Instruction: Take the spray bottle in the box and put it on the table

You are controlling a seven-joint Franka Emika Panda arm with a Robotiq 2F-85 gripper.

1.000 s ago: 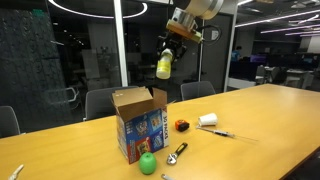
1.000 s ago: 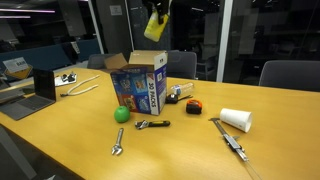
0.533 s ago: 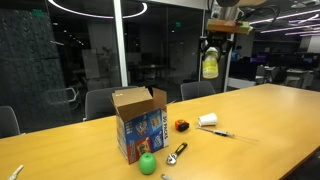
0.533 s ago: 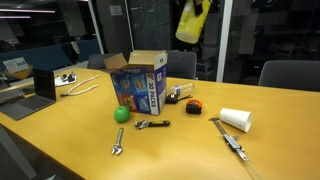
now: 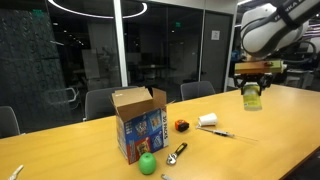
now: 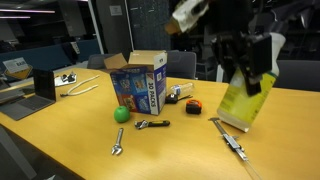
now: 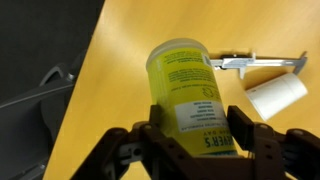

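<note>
My gripper needs to let go of the spray bottle on the bare table (image 5: 285,147) (image 7: 125,46) between the caliper's thin tip and the table edge.
My gripper (image 5: 252,88) is shut on the pale yellow-green spray bottle (image 5: 251,97) and holds it in the air above the right part of the tan table (image 5: 270,125). The bottle looms large in an exterior view (image 6: 246,93) and fills the wrist view (image 7: 190,97) between the two fingers (image 7: 196,135). Its spray head is hidden by the gripper. The blue and brown cardboard box (image 5: 138,124) stands open on the table, well away from the gripper, and shows in both exterior views (image 6: 138,83).
On the table lie a bright green ball (image 5: 148,162), a white cylinder (image 5: 208,119), a caliper (image 7: 250,63), a wrench (image 6: 152,124), a small orange and black item (image 5: 182,125) and a laptop (image 6: 38,90). Chairs stand behind the table.
The arm has carried the spray bottle away from above the box, sideways and downward, over the table part near the white cylinder.
</note>
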